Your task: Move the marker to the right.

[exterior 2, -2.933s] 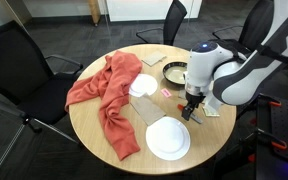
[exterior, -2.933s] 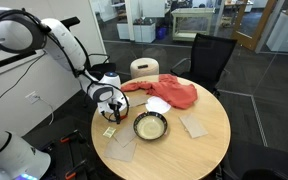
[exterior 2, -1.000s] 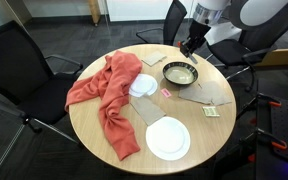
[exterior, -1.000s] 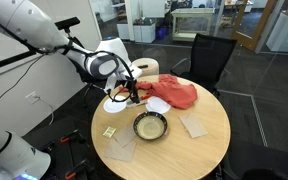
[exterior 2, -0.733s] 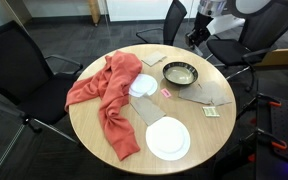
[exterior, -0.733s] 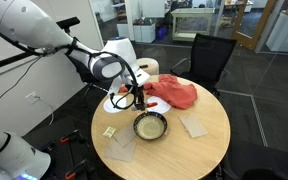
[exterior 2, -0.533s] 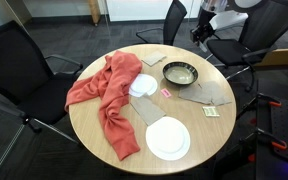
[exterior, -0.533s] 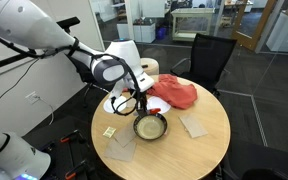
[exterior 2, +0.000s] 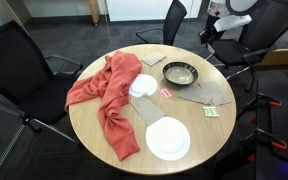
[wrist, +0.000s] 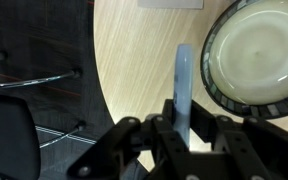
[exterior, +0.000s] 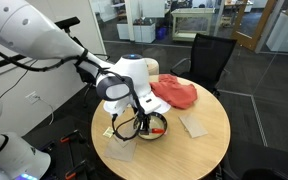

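Next, my gripper releases the marker on the bare wood (exterior: 161, 158) (wrist: 147, 70) between the bowl and the near edge of the table.
In the wrist view the marker (wrist: 182, 80) shows as a slim pale stick, standing up between the jaws of my gripper (wrist: 183, 122). The jaws are shut on its lower end. The gripper hangs well above the round wooden table (wrist: 134, 60), near its edge, with the bowl (wrist: 256, 55) just to one side of the marker. In both exterior views the gripper (exterior: 140, 127) (exterior 2: 211, 35) is raised beside the bowl (exterior 2: 180, 73). The marker's red end shows by the gripper in exterior view 1.
A red cloth (exterior 2: 104, 92), a white plate (exterior 2: 168, 138), a smaller white dish (exterior 2: 144, 84), brown sheets (exterior 2: 206, 95), a yellowish tag (exterior 2: 211, 112) and a small pink item (exterior 2: 166, 93) lie on the table. Black chairs (exterior 2: 24, 70) (exterior: 212, 58) stand around it.
The arm has carried the marker from above the plate's side toward the bowl and the table's edge. The jaws were open at first, then shut on it.
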You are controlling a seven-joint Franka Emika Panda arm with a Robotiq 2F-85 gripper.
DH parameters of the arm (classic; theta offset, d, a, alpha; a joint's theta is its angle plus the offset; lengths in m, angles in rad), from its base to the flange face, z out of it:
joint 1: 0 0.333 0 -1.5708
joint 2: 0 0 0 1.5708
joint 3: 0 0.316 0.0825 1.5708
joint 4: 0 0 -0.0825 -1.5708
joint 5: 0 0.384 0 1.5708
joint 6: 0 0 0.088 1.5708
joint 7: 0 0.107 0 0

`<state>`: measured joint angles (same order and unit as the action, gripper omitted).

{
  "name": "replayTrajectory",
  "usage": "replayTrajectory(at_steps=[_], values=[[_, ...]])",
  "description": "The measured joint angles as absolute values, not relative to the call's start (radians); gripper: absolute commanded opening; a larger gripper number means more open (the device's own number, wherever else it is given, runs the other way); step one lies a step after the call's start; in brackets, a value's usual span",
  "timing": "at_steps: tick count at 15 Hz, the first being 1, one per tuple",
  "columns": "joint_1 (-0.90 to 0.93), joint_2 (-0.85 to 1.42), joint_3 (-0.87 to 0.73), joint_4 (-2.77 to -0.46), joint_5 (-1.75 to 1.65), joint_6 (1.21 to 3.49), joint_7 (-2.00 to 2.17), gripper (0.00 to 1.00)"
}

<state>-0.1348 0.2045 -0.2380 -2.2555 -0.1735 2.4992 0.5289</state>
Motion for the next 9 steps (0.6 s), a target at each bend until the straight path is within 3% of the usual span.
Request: replayTrajectory(at_steps=[9], values=[[-0.185,0.331,-0.250,-2.254,-0.084,2.596,0.370,0.05]])
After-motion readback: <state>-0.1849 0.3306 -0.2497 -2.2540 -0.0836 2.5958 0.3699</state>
